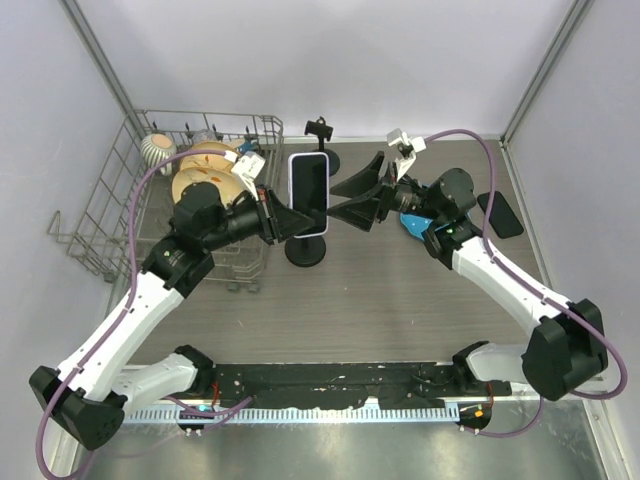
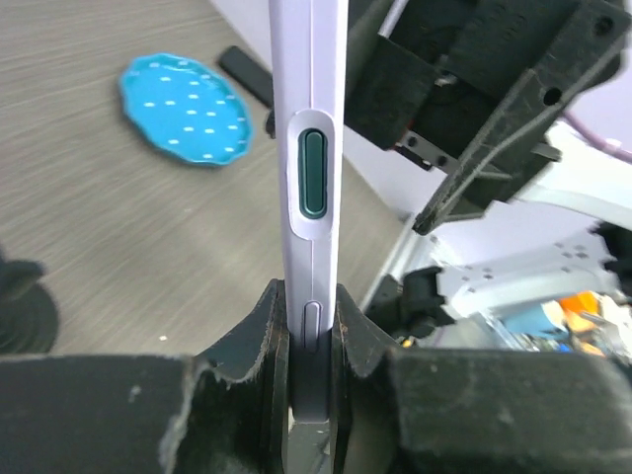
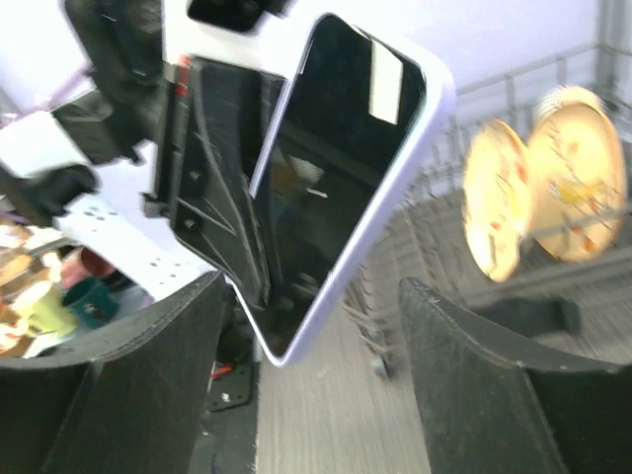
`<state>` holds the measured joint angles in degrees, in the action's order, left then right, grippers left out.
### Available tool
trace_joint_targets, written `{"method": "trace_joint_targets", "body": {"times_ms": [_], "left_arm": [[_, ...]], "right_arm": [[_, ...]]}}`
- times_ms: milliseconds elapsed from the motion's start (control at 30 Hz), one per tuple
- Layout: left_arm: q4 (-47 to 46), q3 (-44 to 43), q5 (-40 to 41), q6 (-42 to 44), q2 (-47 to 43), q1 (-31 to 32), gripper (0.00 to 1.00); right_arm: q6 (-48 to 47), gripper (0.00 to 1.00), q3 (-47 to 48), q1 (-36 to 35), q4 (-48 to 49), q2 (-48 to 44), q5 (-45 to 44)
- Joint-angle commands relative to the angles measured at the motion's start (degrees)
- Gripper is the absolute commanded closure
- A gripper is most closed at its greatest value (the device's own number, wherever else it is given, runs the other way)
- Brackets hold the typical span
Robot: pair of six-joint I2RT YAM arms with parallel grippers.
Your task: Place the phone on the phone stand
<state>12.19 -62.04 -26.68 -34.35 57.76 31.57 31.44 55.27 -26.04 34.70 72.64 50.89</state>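
Observation:
My left gripper is holding the phone by its long edge, so next my right gripper takes the phone's free edge [image 1: 327,193] while my left gripper moves to a short end of the phone.
The phone [image 1: 310,188], black screen in a pale lavender case, is held upright above the table by my left gripper [image 1: 276,219], which is shut on its lower left edge. The left wrist view shows the phone edge-on [image 2: 312,148], clamped between the left gripper [image 2: 311,341] fingers. My right gripper [image 1: 352,204] is open, with its fingers spread on either side of the phone's right edge. In the right wrist view the phone's lower corner [image 3: 336,188] hangs between the right gripper [image 3: 311,370] fingers without touching them. A black phone stand with a round base [image 1: 305,249] stands right under the phone.
A wire dish rack [image 1: 120,215] with plates [image 1: 205,170] stands at the left. A second small black holder [image 1: 318,128] is at the back. A blue dotted plate [image 1: 410,224] and a flat black object [image 1: 500,214] lie at the right.

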Motion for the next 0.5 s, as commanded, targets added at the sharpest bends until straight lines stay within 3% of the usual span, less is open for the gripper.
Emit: {"method": "trace_joint_targets", "body": {"times_ms": [0,300,467], "left_arm": [[-16.7,0.1,-10.7,-4.4,-0.5,-0.1,1.0],[-20.1,0.8,-13.0,-6.1,1.0,-0.1,1.0],[-19.7,0.7,-12.8,-6.2,1.2,-0.1,1.0]], "right_arm": [[17.8,0.27,0.8,-0.5,26.2,4.9,7.6],[26.7,0.39,2.1,-2.2,35.7,9.4,5.7],[27.2,0.55,3.2,-5.2,36.2,9.9,3.5]]}}
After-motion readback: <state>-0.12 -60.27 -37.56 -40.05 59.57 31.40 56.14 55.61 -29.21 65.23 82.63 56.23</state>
